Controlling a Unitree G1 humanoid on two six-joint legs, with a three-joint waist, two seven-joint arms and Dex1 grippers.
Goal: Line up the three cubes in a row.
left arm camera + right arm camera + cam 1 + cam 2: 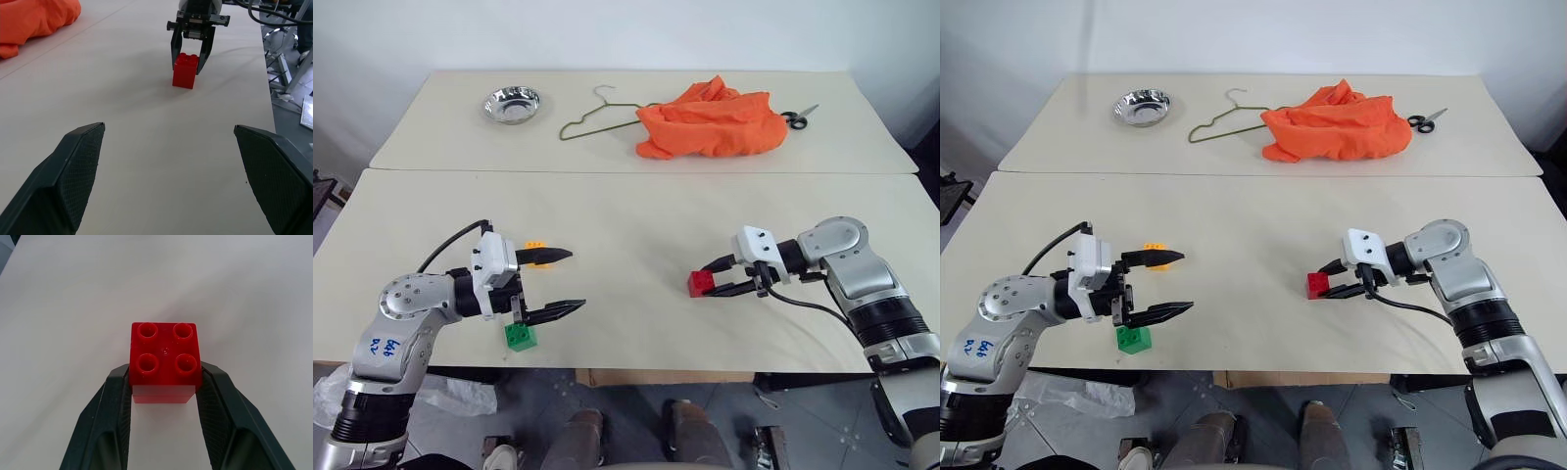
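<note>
The robot's left gripper will close on the near and far sides (521,337) of the green cube, which sits by the front edge of the near table.
My right gripper (712,282) is shut on the red cube (165,360), one finger on each side, with the studs facing up. The cube sits at table level right of centre; I cannot tell whether it touches the top. The left wrist view shows the same cube (186,71) straight ahead, between the right gripper's fingers. On the left, my left gripper (576,280) stands open with nothing between its fingers. The green cube (520,337) lies just under its lower finger near the front edge. The yellow-orange cube (535,245) is partly hidden behind the upper finger.
On the far table are a steel bowl (512,103), a wire hanger (597,113), a crumpled orange cloth (710,122) and scissors (796,117). A seam (636,171) divides the two tables. The near table's front edge (636,370) runs close below the cubes.
</note>
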